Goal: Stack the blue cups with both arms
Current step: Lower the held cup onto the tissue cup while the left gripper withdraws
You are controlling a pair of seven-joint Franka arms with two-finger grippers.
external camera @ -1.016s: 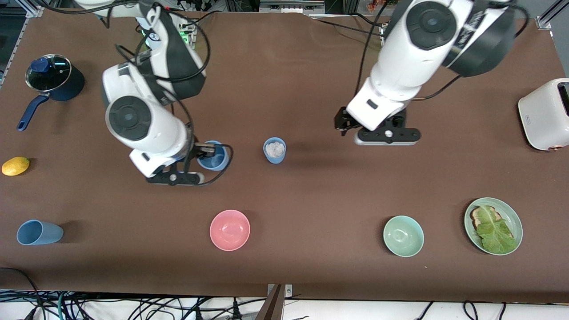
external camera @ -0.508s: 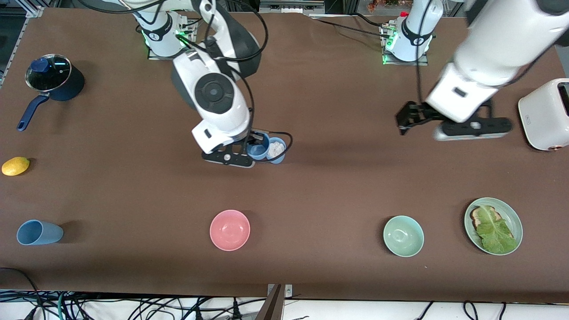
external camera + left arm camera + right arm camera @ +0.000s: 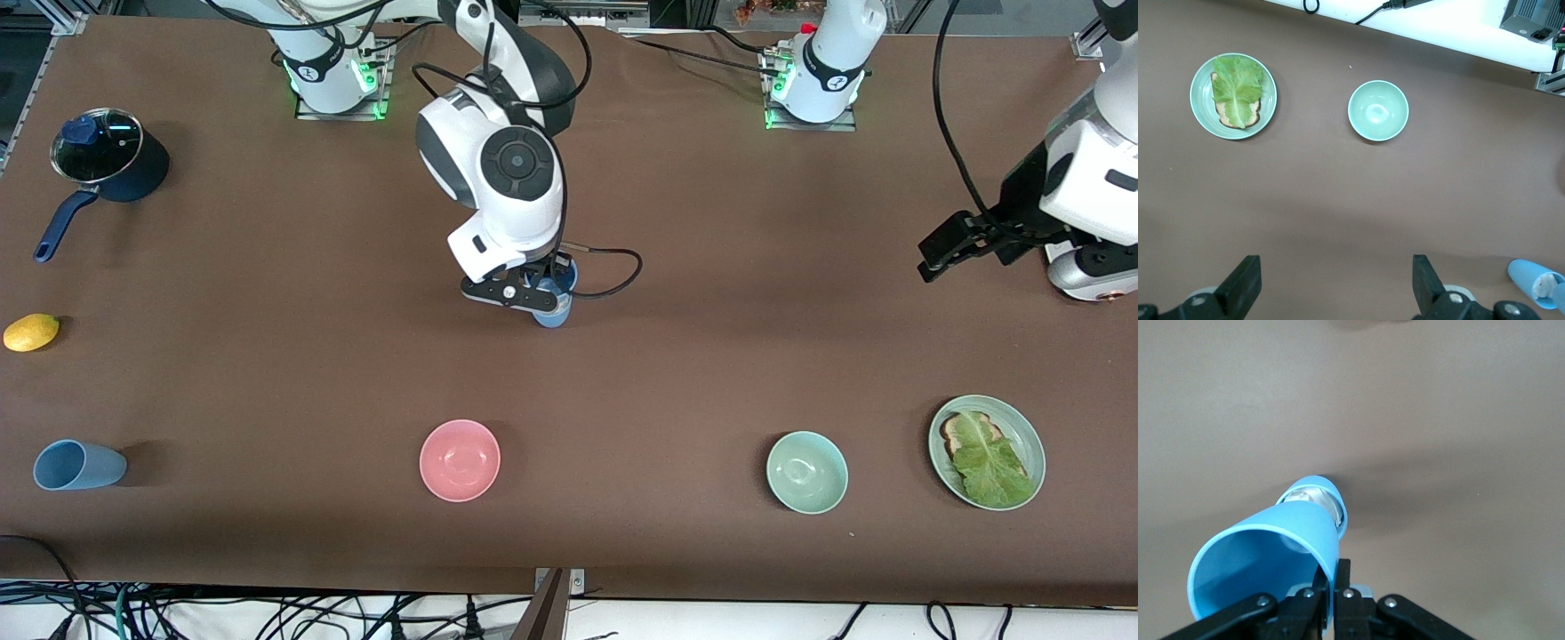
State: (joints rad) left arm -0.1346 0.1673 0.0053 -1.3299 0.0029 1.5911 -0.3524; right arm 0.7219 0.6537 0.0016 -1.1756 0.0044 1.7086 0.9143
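I should let go of the tilted blue cup with my right gripper inside the upright blue cup in the middle of the table (image 3: pixel 552 292) (image 3: pixel 1314 507).
My right gripper (image 3: pixel 540 286) is shut on the rim wall of a blue cup (image 3: pixel 553 283), held tilted just over a second, upright blue cup (image 3: pixel 551 316) at mid-table. In the right wrist view the held cup (image 3: pixel 1265 567) is pinched between my fingers (image 3: pixel 1343 581), and the lower cup (image 3: pixel 1313 499) has something white inside. A third blue cup (image 3: pixel 78 465) stands upright near the front camera at the right arm's end. My left gripper (image 3: pixel 938 255) is open and empty in the air beside the toaster; its view (image 3: pixel 1336 283) shows bare table between the fingers.
A pink bowl (image 3: pixel 460 460), a mint-green bowl (image 3: pixel 806 472) and a plate with lettuce on toast (image 3: pixel 987 452) stand nearer the front camera. A white toaster (image 3: pixel 1086 281) sits at the left arm's end. A dark pot (image 3: pixel 107 156) and a lemon (image 3: pixel 31 332) are at the right arm's end.
My right gripper has carried its blue cup toward the table's middle until it is over the upright cup. My left arm has swung away toward the toaster.
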